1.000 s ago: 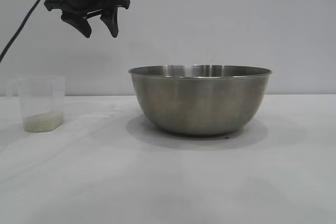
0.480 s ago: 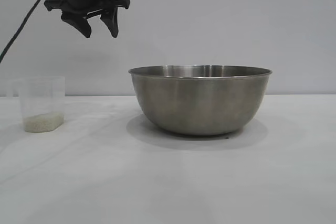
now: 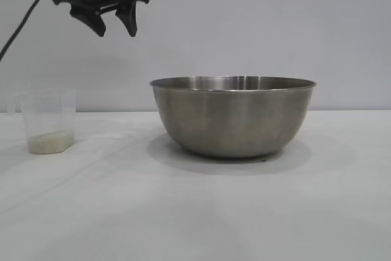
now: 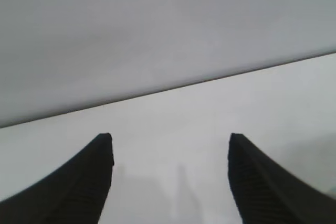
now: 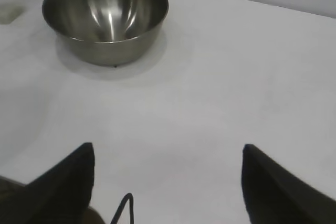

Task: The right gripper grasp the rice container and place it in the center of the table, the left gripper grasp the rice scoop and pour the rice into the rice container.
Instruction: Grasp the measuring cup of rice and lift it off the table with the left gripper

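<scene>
Next, I close my left gripper on the rice scoop's handle [image 3: 12, 102], away from the steel bowl.
The rice container [image 3: 233, 117], a large steel bowl, stands upright on the white table [image 3: 195, 212] near its middle; it also shows in the right wrist view [image 5: 105, 17], empty inside. The rice scoop [image 3: 49, 120], a frosted plastic cup, stands at the far left with a thin layer of rice [image 3: 50, 142] in its bottom. My left gripper [image 3: 116, 30] hangs open and empty high above the table, between scoop and bowl; its wrist view [image 4: 170, 140] shows bare table and the grey wall behind it. My right gripper [image 5: 168, 153] is open and empty, well away from the bowl, and is out of the exterior view.
A plain grey wall [image 3: 275, 22] stands behind the table. A black cable [image 3: 24, 22] runs down from the left arm at the far left. A thin black cable loop [image 5: 126, 205] shows between the right gripper's fingers.
My left gripper has risen a little, still open. The bowl and the scoop have not moved.
</scene>
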